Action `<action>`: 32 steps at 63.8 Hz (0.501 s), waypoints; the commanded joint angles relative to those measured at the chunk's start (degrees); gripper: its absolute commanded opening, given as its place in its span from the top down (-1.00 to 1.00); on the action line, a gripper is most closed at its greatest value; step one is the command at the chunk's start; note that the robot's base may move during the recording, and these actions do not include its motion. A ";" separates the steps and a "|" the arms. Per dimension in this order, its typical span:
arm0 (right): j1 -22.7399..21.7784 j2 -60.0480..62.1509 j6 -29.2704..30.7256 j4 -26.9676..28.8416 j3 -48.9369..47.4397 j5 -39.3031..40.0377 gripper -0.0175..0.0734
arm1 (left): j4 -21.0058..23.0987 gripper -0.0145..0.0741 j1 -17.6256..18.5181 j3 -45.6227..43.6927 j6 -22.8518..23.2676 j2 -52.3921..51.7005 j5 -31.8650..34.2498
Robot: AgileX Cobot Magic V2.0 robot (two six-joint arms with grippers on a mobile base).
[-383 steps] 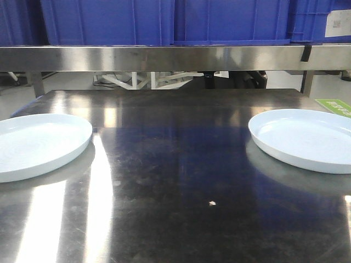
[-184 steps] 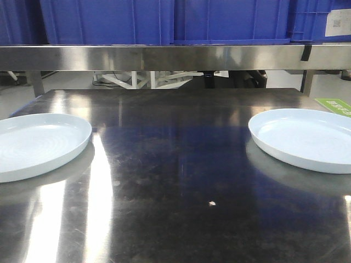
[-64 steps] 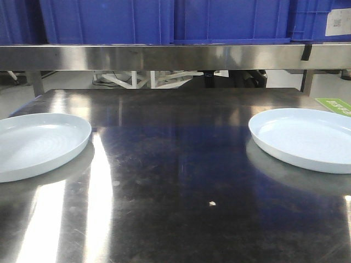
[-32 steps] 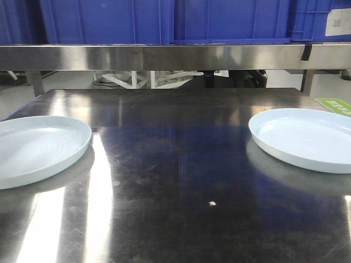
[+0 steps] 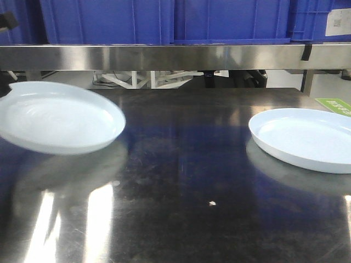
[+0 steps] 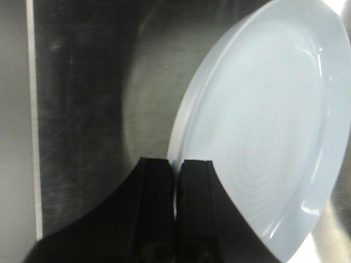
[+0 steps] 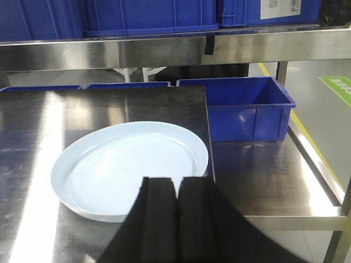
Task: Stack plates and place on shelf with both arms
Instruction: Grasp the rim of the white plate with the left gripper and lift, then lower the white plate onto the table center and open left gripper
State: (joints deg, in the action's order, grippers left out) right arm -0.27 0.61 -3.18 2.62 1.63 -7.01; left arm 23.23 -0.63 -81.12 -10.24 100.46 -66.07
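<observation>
My left gripper will release the tilted plate on the steel table (image 5: 163,141) next to the flat plate, behind the white crumb.
Two pale blue-white plates are in view. The left plate (image 5: 60,118) hangs blurred and tilted above the steel table (image 5: 181,164). My left gripper (image 6: 176,164) is shut on that plate's (image 6: 263,137) rim, which is pinched edge-on between the two black fingers. The right plate (image 5: 307,139) lies flat at the table's right side. My right gripper (image 7: 176,183) is shut with nothing between its fingers. It sits back from the near rim of the right plate (image 7: 129,164).
A steel shelf (image 5: 175,56) runs across the back above the table, loaded with blue crates (image 5: 164,22). Past the table's right edge stands an open blue bin (image 7: 241,109) on a lower steel surface. A small white crumb (image 5: 211,203) lies mid-table.
The left plate rested flat at the table's left edge. It tipped half a second ago and is now lifted off the table and shifted right. The right plate has not moved.
</observation>
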 commanded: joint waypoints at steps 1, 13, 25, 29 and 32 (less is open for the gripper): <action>-0.30 1.09 0.51 -0.72 0.04 4.71 0.51 | 6.35 0.49 0.34 -2.09 -0.49 -3.05 -0.37; -0.30 1.09 0.51 -0.72 0.04 4.71 0.51 | 8.46 0.49 5.75 -2.09 -0.63 -3.05 2.75; -0.30 1.09 0.51 -0.72 0.04 4.71 0.51 | 13.63 0.49 12.09 -1.87 -0.63 -1.70 9.05; -0.30 1.09 0.51 -0.72 0.04 4.71 0.51 | 14.95 0.49 14.32 -1.87 -0.63 -0.61 10.86; -0.30 1.09 0.51 -0.72 0.04 4.71 0.51 | 14.93 0.49 16.04 -1.87 -0.63 0.16 12.07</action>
State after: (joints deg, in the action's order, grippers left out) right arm -0.27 0.61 -3.18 2.62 1.63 -7.01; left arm 34.16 12.96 -81.34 -10.94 102.14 -57.07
